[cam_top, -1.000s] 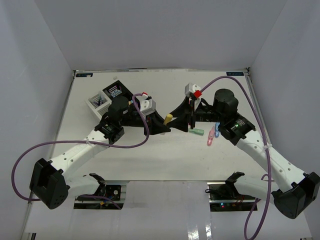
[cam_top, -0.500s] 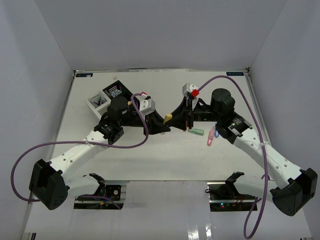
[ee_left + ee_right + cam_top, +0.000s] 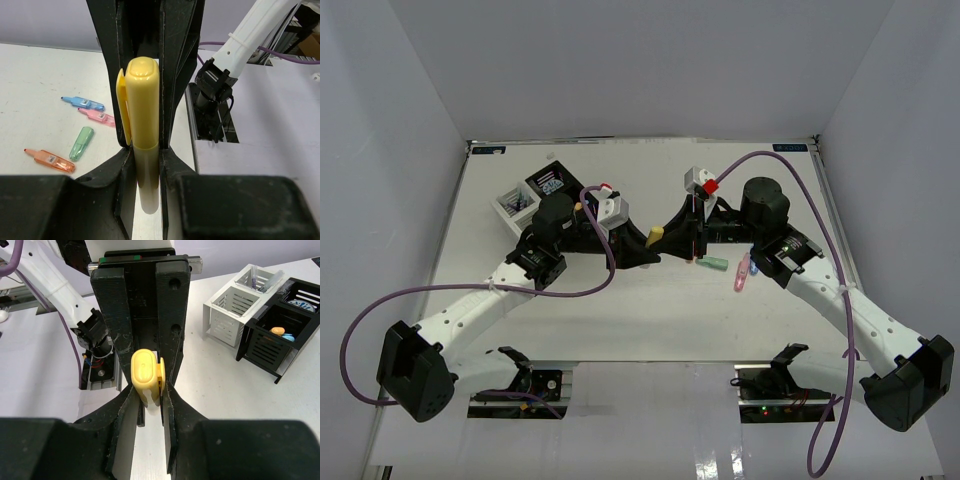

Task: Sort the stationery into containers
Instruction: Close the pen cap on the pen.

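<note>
My left gripper crowds my right gripper's fingers at the edge of the yellow highlighter's cap. Next, my left gripper opens and grabs the highlighter's body nearer its end (image 3: pixel 148 197).
A yellow highlighter (image 3: pixel 657 236) hangs between my two grippers above the middle of the table. My left gripper (image 3: pixel 650 250) is shut on its barrel (image 3: pixel 144 165). My right gripper (image 3: pixel 670 228) faces it and grips the capped end (image 3: pixel 145 371). Orange (image 3: pixel 50 160), green (image 3: pixel 81 143), pink (image 3: pixel 97 116) and blue (image 3: pixel 82 103) highlighters lie on the table right of centre. The containers stand at the far left: one white one and one black one. A blue-white tub (image 3: pixel 300 305) sits in one black compartment. Thin, clear plastic pieces stand in the far white one (image 3: pixel 260 277).
The loose highlighters (image 3: pixel 741 272) lie under my right forearm. White walls close the table at the back and sides. The arm bases and cables sit along the near edge (image 3: pixel 530 385).
My right arm's upper part has swung a little left and back, closing on the left gripper. The yellow highlighter and my left gripper have stayed in place.
</note>
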